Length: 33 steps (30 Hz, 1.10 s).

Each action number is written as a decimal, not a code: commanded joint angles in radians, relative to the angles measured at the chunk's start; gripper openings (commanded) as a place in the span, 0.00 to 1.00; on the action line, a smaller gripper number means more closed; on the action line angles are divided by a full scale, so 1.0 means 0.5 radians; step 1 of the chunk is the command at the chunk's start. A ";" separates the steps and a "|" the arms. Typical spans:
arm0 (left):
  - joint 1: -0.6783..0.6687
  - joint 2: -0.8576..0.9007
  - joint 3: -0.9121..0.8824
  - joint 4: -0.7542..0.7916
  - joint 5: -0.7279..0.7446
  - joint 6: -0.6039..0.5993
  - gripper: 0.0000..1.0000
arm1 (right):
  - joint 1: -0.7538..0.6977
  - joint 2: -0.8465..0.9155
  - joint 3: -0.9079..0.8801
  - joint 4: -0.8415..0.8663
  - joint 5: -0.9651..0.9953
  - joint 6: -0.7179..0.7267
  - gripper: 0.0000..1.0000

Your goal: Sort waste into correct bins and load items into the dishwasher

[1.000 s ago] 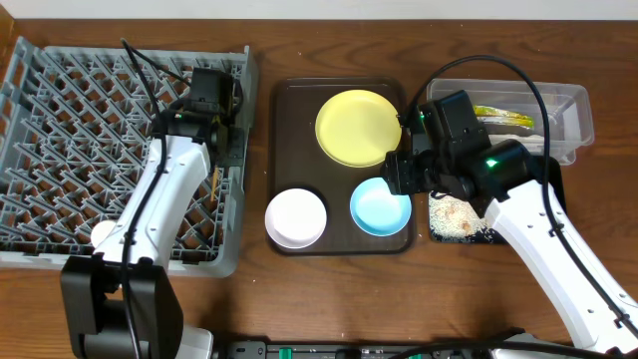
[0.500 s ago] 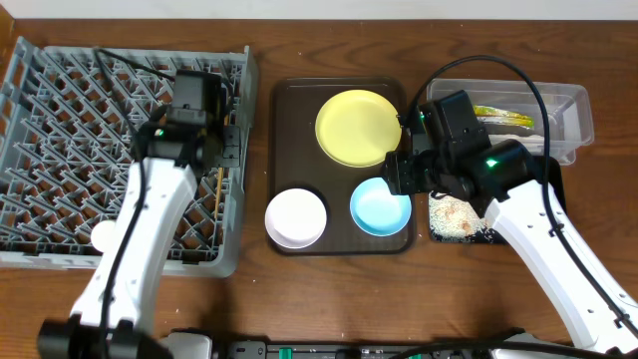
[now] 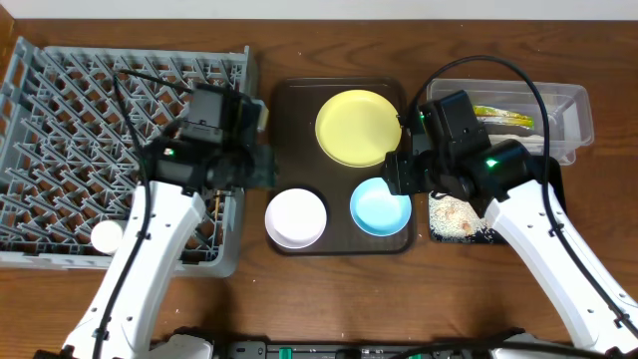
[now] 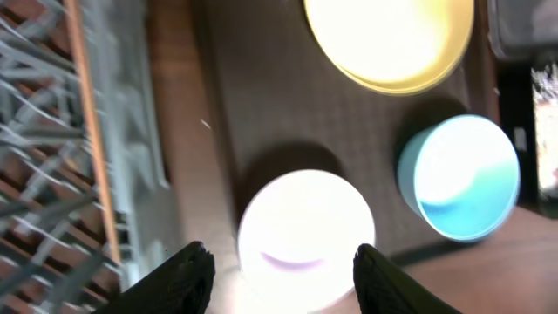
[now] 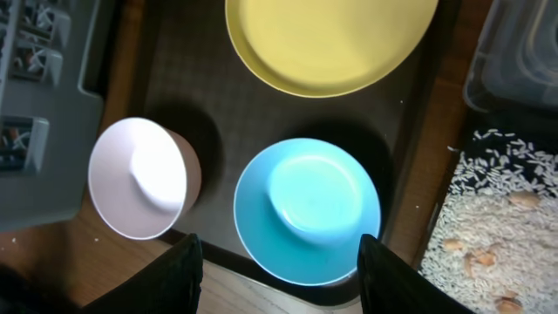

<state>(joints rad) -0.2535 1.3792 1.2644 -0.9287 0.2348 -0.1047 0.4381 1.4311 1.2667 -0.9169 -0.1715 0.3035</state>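
My left gripper should move over to the light-blue bowl next and close on its rim [image 3: 353,201] [image 4: 418,192], on the side that faces the white bowl.
A round yellow plate [image 3: 358,127], a white bowl [image 3: 296,217] and a light-blue bowl [image 3: 380,207] sit on the dark brown tray [image 3: 289,100]. My left gripper [image 3: 261,165] is open and empty between the grey dish rack [image 3: 60,130] and the tray; in the left wrist view its fingers [image 4: 283,266] straddle the white bowl [image 4: 305,235] from above. My right gripper [image 3: 397,175] is open and empty above the light-blue bowl [image 5: 307,209]. A thin wooden chopstick [image 4: 87,122] lies along the rack's edge. The green-yellow wrapper [image 3: 503,118] lies in the clear tub [image 3: 573,100]. Rice crumbs [image 3: 454,217] lie in the black tray [image 3: 490,237].
The rack fills the left side of the table, its right wall [image 3: 242,110] close to the brown tray. A small white round thing [image 3: 105,235] sits in the rack's front part. The clear tub and black tray stand right of the brown tray.
My left arm has swung right, from over the rack's right part to the gap beside the brown tray, above the white bowl. The right arm has not moved.
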 commanded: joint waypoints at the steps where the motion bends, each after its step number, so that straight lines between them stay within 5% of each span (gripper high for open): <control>1: -0.053 -0.002 0.031 -0.064 -0.045 -0.230 0.57 | 0.017 -0.011 0.024 -0.016 0.068 0.012 0.55; 9: -0.146 -0.002 -0.208 -0.054 -0.142 -0.619 0.56 | 0.017 -0.008 -0.022 -0.029 0.067 0.014 0.55; 33: -0.519 0.159 -0.311 0.616 -0.036 -0.651 0.57 | -0.083 0.055 -0.037 -0.050 0.267 0.367 0.46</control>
<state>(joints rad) -0.4873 1.4055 1.1072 -0.6384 0.1959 -0.4335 0.4271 1.4551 1.2533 -0.9489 -0.0917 0.4152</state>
